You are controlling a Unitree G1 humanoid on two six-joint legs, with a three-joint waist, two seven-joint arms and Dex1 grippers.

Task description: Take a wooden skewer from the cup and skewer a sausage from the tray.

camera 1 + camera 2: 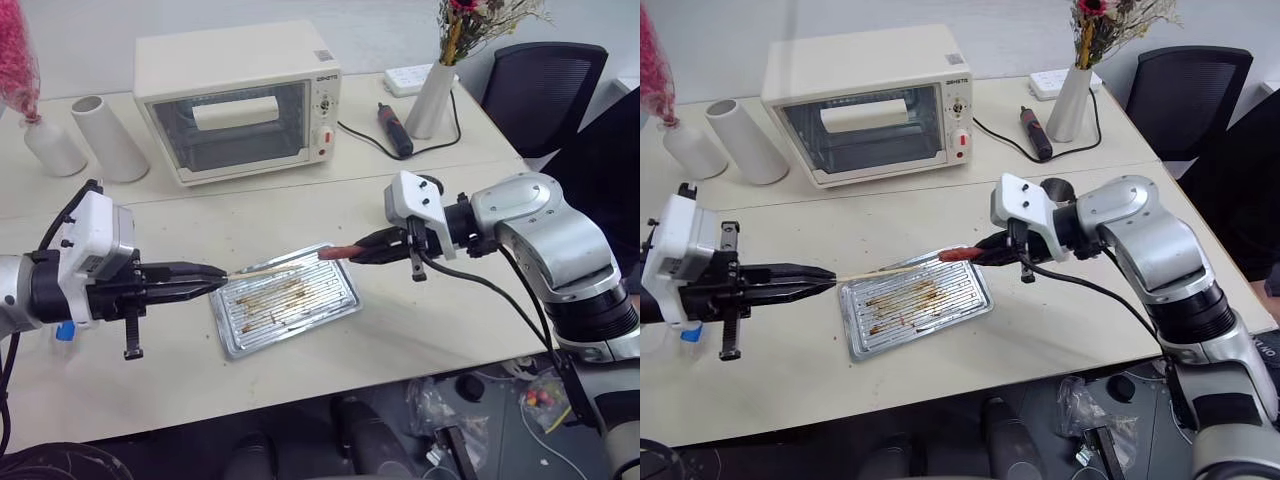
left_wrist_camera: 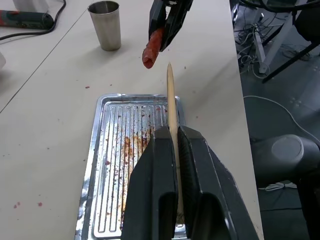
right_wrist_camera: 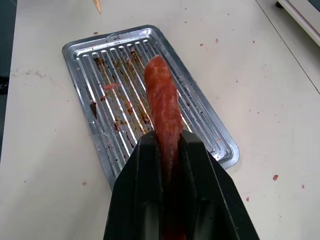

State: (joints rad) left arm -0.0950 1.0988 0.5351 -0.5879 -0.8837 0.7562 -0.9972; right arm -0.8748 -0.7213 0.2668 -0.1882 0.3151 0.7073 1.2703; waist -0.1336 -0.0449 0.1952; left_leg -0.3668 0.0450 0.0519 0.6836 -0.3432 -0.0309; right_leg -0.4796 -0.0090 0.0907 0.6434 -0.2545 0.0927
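Note:
I should release the sausage, now held over the ribbed tray, on the wooden skewer [image 1: 325, 258] with my right gripper, above the tray's far edge.
My left gripper [image 1: 218, 280] is shut on the wooden skewer [image 1: 268, 265], which juts out level over the tray [image 1: 240, 340] toward the right; its tip [image 2: 169, 67] stops short of the sausage. My right gripper [image 1: 352, 252] is shut on the red-orange sausage [image 1: 335, 252], holding it above the tray's far right corner, its free end [image 2: 149, 55] pointing at the skewer. In the right wrist view the sausage [image 3: 162, 107] hangs over the ribbed, grease-stained tray [image 3: 85, 50]. The metal cup [image 2: 105, 25] stands on the table beyond the tray.
A white toaster oven [image 1: 240, 100] sits at the back of the table, with a white cylinder [image 1: 108, 138] and a white vase [image 1: 52, 145] to its left. A vase of flowers [image 1: 435, 95] and a black tool with a cable [image 1: 395, 130] stand at the back right. An office chair [image 1: 545, 90] is beyond the table.

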